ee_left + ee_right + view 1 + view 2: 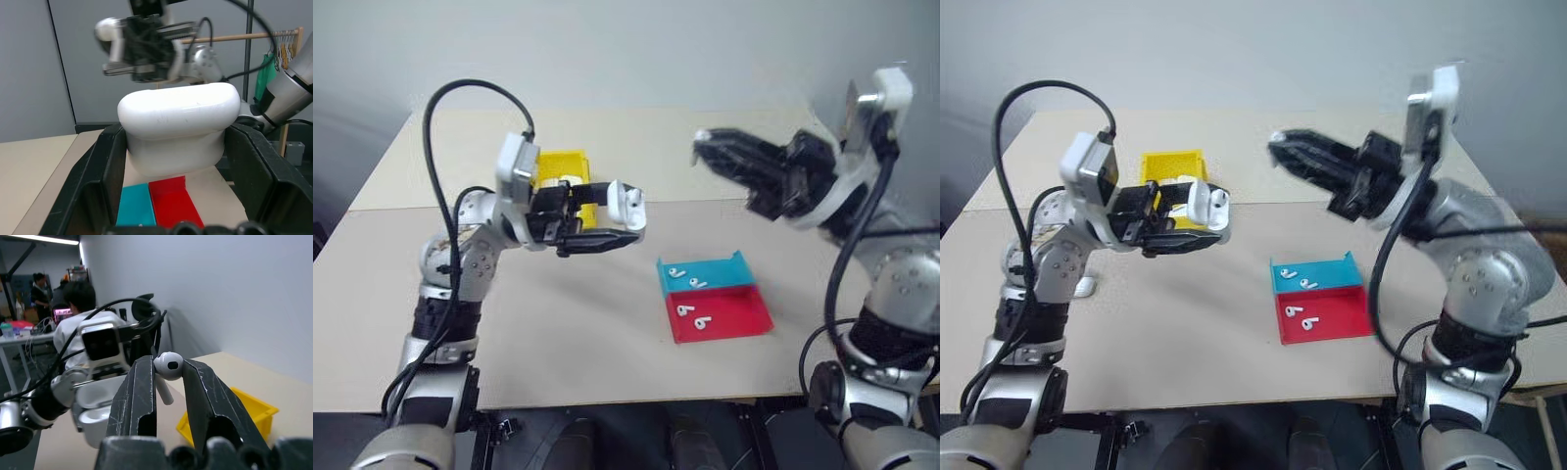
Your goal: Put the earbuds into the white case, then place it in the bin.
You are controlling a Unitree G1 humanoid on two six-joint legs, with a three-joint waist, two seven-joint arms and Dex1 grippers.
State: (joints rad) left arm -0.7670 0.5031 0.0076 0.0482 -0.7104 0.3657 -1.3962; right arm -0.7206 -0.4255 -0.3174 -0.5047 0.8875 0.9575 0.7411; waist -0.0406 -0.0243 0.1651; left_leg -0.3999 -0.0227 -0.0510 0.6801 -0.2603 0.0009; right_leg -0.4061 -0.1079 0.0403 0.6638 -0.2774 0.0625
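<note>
My right gripper is going to put the white earbud down inside the open white case in my left gripper (657, 225) (99, 415).
My left gripper (617, 219) is shut on the white case (628, 202), held above the table with its lid flipped open. Facing it from the right, my right gripper (704, 147) hangs raised in the air, a gap away from the case. In the right wrist view this gripper (168, 372) pinches one white earbud (168, 365) between its fingertips, stem hanging down. Several more earbuds (691, 294) lie on the blue-and-red tray. The yellow bin (563, 163) stands on the table behind the left gripper.
The flat tray, blue half (715, 272) and red half (729, 313), lies right of the table's middle. A black cable (440, 108) loops over my left arm. People sit at desks (73, 303) in the background. A clothes rack (274, 39) stands beyond the table.
</note>
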